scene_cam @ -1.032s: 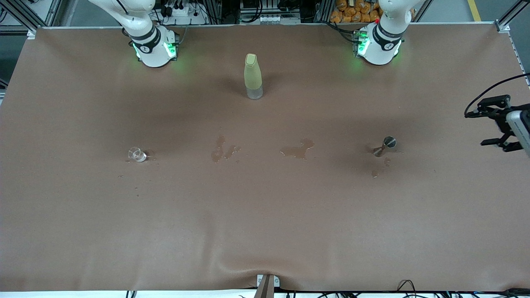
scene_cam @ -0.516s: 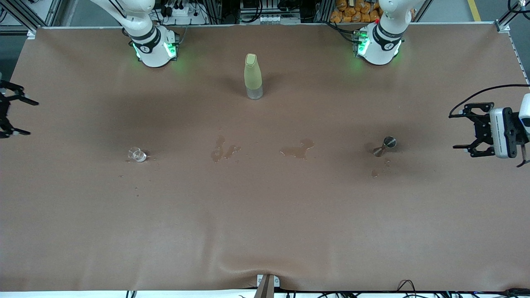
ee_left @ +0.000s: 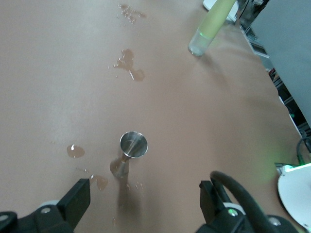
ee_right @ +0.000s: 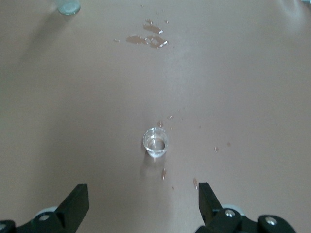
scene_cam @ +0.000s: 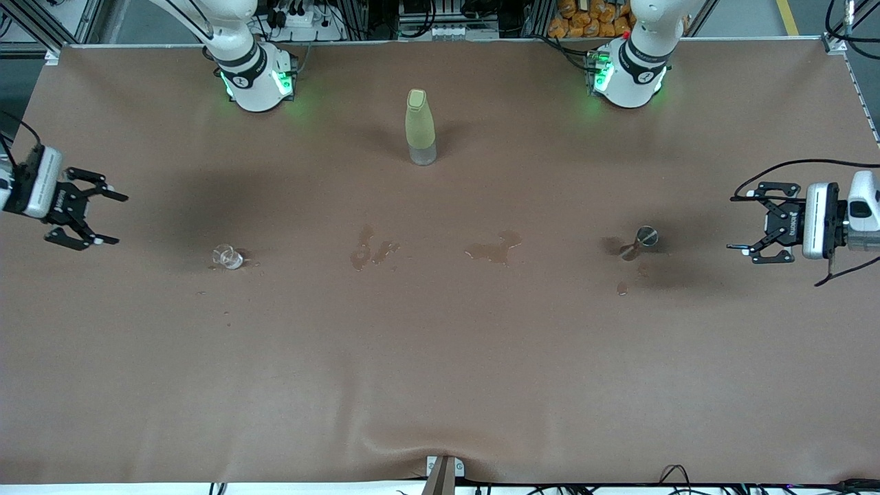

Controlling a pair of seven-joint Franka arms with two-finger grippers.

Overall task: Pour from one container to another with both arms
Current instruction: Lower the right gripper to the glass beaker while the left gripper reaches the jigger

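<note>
The robot's right gripper should close on the sides [scene_cam: 228, 257] [ee_right: 156, 151] of the small clear glass cup, below the cup's rim, keeping the cup's opening free for pouring.
A small clear glass cup [scene_cam: 227, 257] [ee_right: 155, 142] stands on the brown table cover toward the right arm's end. A metal jigger [scene_cam: 641, 242] [ee_left: 131, 150] stands toward the left arm's end. My right gripper [scene_cam: 118, 220] [ee_right: 142, 199] hangs open and empty over the cover, pointing at the cup from the table's end. My left gripper [scene_cam: 741, 220] [ee_left: 145, 199] hangs open and empty over the cover, pointing at the jigger. Neither gripper touches anything.
A tall yellow-green bottle [scene_cam: 420, 127] [ee_left: 211, 26] stands upright between the two arm bases. Wet spill patches [scene_cam: 371, 251] [scene_cam: 495, 249] lie between cup and jigger, and small drops [scene_cam: 622, 289] lie by the jigger.
Both grippers have moved inward from the table's ends toward the cup and the jigger. The right gripper has come into view. Cup, jigger and bottle have not moved.
</note>
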